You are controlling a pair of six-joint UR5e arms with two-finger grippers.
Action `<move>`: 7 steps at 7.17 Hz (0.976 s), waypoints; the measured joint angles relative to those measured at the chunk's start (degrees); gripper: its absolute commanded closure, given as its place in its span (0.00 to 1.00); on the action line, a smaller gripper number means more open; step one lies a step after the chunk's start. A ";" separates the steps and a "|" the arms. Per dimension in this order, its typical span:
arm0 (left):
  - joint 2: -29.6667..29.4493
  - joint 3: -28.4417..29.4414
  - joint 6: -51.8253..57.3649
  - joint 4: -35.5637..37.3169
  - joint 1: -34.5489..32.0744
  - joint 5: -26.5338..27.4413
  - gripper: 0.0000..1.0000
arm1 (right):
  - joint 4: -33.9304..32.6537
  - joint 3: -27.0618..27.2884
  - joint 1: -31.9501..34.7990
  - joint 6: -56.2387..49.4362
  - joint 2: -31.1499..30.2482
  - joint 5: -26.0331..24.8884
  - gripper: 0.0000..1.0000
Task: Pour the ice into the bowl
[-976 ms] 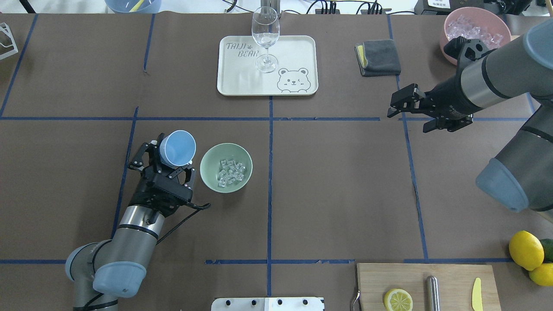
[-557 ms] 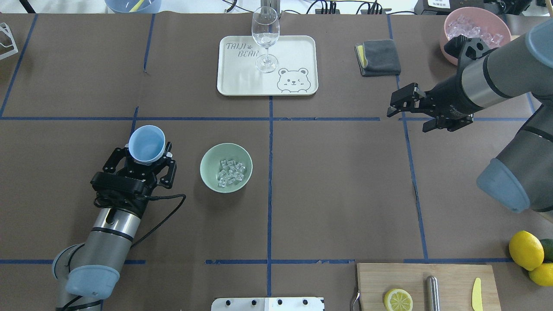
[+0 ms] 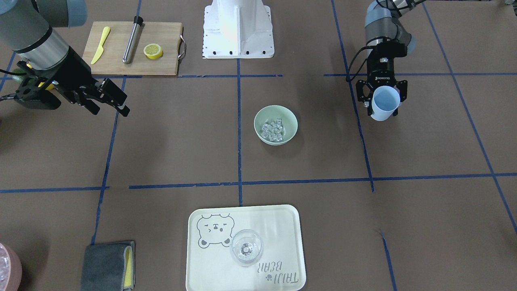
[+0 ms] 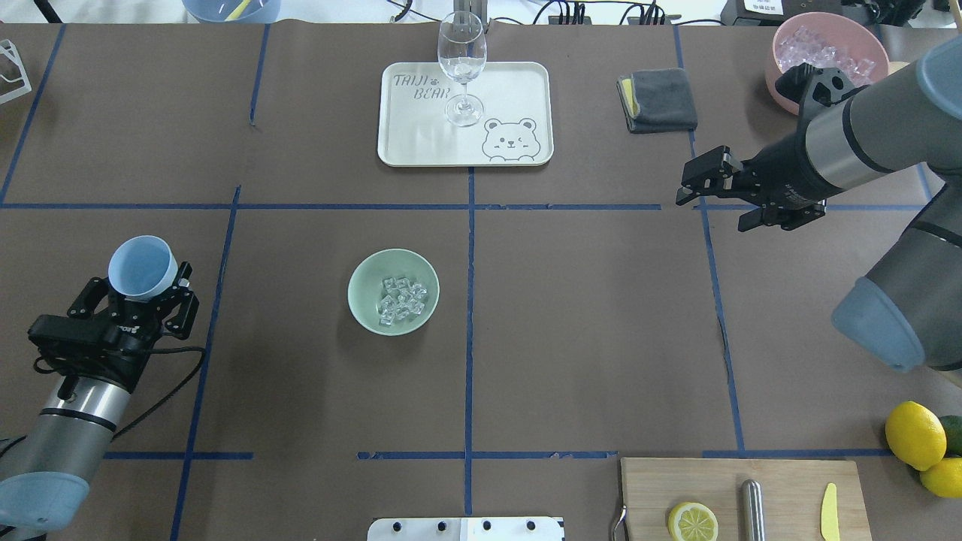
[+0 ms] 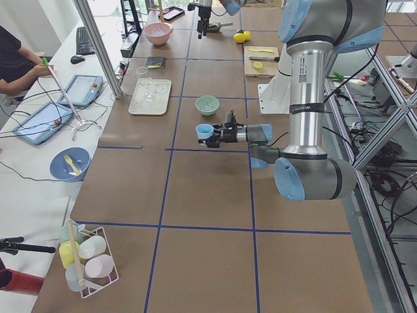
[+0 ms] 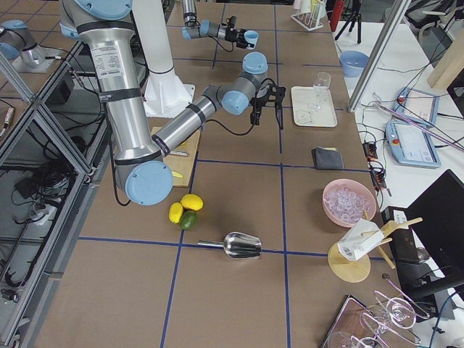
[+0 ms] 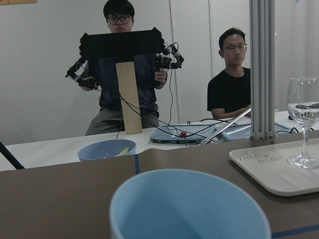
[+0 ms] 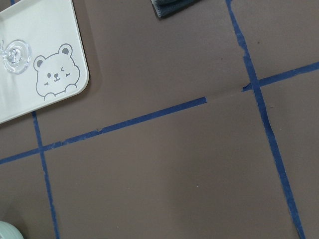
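I will use my left gripper to set the light blue cup down on the bare brown table (image 3: 418,116) between the long slanting blue tapes. The cup is held upright above the table now.
The pale mint-green bowl (image 4: 366,274) stands left of the table's middle with the ice (image 4: 402,299) heaped inside it as clear cubes. The front-facing view shows the same bowl (image 3: 288,119) and ice (image 3: 274,130). My left gripper (image 4: 141,289) is far to the bowl's left, shut on a light blue cup (image 4: 143,268) held roughly upright above the table. From the left wrist, the cup (image 7: 189,204) looks empty. My right gripper (image 4: 710,207) hangs open over the right half of the table, holding nothing.
A cream tray (image 4: 518,90) with a wine glass (image 4: 462,68) sits at the back centre. A grey cloth (image 4: 661,99) and a pink container (image 4: 827,45) of whitish pieces lie back right. A cutting board (image 4: 789,481) and lemons (image 4: 913,434) are front right.
My left arm has swung the blue cup away from beside the bowl, well to the left, and turned it from tipped towards the bowl to roughly upright. The right arm has barely moved.
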 measured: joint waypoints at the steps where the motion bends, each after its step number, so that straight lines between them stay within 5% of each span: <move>1: 2.70 0.08 -1.12 -0.26 -0.12 -1.14 1.00 | 0.00 0.08 0.00 0.00 -0.05 -0.03 0.00; 3: 6.01 1.42 -6.57 -0.99 -0.20 -2.29 1.00 | 0.00 0.12 0.00 0.00 -0.06 -0.04 0.00; 7: 7.29 9.98 -14.58 -14.08 -0.10 -3.93 1.00 | 0.00 0.05 -0.02 0.00 -0.13 -0.04 0.00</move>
